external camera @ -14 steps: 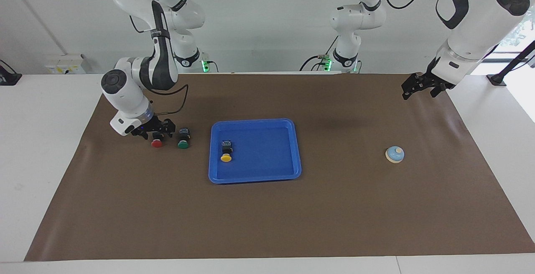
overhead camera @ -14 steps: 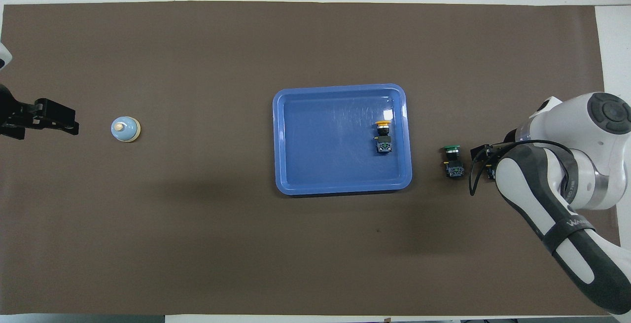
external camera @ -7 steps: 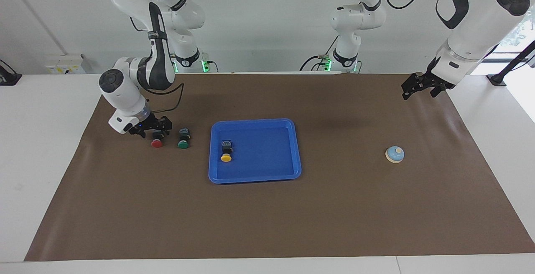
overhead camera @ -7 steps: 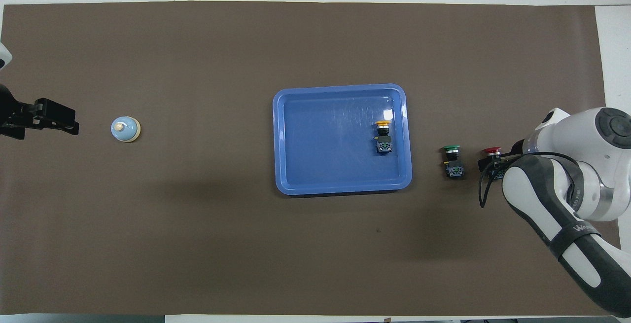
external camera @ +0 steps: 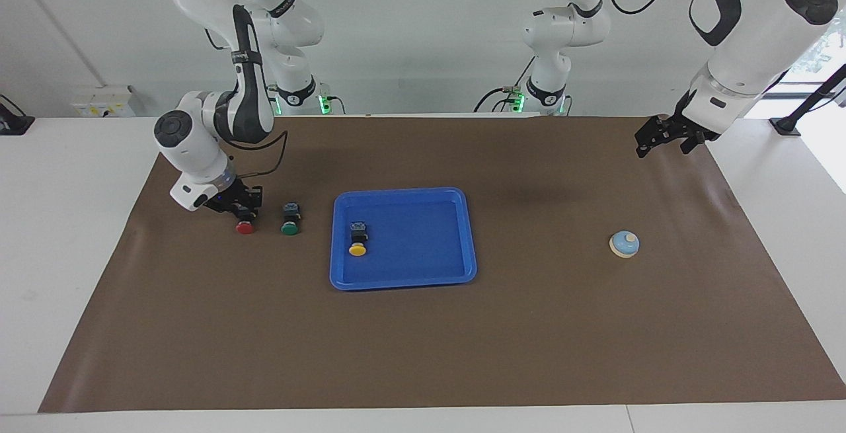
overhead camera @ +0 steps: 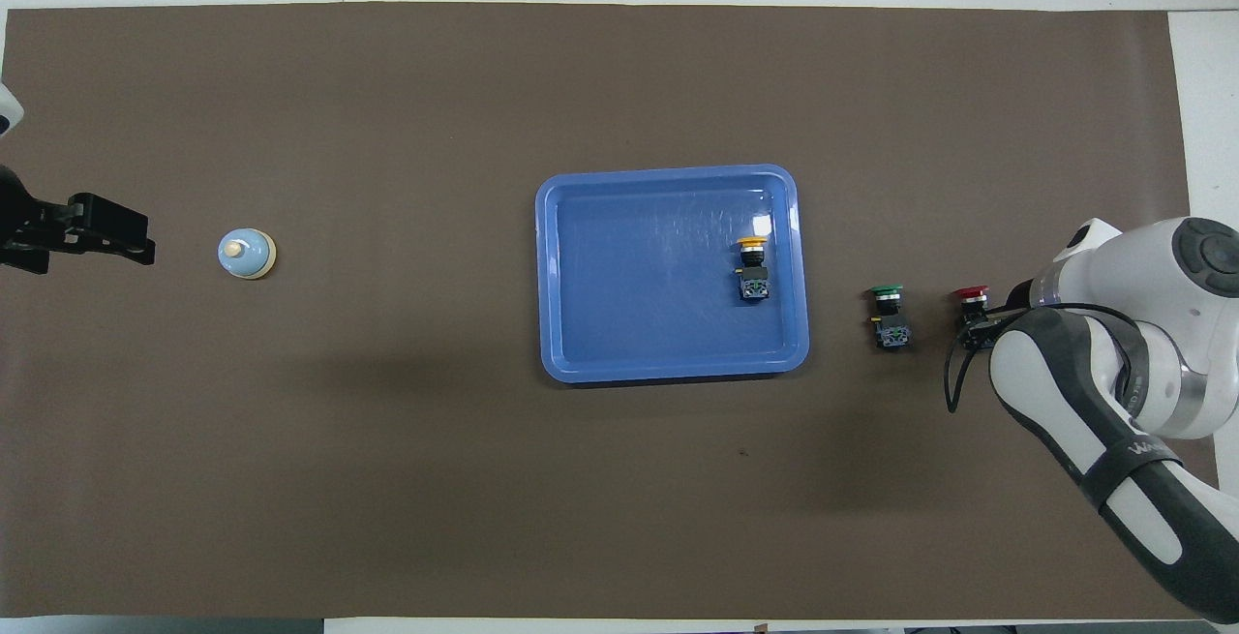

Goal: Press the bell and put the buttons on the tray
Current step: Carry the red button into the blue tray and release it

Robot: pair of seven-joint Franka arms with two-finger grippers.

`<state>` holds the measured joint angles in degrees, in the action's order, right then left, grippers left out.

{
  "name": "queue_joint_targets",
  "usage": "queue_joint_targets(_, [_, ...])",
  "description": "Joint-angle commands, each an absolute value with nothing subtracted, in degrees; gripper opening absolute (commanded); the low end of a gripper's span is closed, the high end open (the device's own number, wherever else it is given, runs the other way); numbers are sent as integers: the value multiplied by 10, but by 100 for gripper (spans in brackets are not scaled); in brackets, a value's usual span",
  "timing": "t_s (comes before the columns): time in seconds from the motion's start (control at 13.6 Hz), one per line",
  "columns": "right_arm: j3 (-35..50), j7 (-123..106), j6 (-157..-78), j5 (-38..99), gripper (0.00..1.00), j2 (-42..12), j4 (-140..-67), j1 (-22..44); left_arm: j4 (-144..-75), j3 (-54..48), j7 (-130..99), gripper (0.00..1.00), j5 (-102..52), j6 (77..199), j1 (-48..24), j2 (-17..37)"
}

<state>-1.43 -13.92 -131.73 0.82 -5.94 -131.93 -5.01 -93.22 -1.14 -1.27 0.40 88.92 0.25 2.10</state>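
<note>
The robot's right gripper should put the red button, now held low at the mat, down in the bright blue tray (overhead camera: pixel 687 244) beside the yellow button, toward the bell's side.
The bright blue tray (external camera: pixel 423 238) (overhead camera: pixel 649 295) lies mid-table with the yellow button (external camera: pixel 357 240) (overhead camera: pixel 752 269) lying in it near its rim toward the right arm's end. The green button (external camera: pixel 289 220) (overhead camera: pixel 889 311) and the red button (external camera: pixel 245 225) (overhead camera: pixel 970 295) lie on the mat beside the tray, toward the right arm's end. My right gripper (external camera: pixel 243 210) (overhead camera: pixel 976 321) is low at the mat, shut on the red button's black body. The bell (external camera: pixel 624 244) (overhead camera: pixel 246 254) stands toward the left arm's end. My left gripper (external camera: pixel 644 143) (overhead camera: pixel 135 237) waits raised beside the bell.
A brown mat (external camera: pixel 423 340) covers most of the white table. A black stand (external camera: pixel 786 122) and a white wall box (external camera: pixel 99 99) sit off the mat, at the robots' end of the table.
The right gripper's fingers have closed in from a wide spread onto the red button's body, and the button has shifted slightly toward the right arm's end. The left arm has not moved.
</note>
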Motion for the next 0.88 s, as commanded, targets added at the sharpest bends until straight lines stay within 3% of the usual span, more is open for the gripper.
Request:
queue_joint_targets(0.0, [-7,-134,-1308,9,0,-65,-1273,-35,-929,-15,-11,100,-1,879,7,17])
queue_joint_targets(0.29, [-6,22,-1183,15,0,-118,-1085,69,-929,-15,-11,100,-1,879,8,16])
queue_joint_targets(0.59, [-6,187,-1162,17,0,-198,-968,204,-929,-15,-11,100,-1,879,7,16])
queue_joint_targets(0.81, [-6,211,-1157,17,0,-264,-903,250,-929,-15,-11,100,-1,879,7,17])
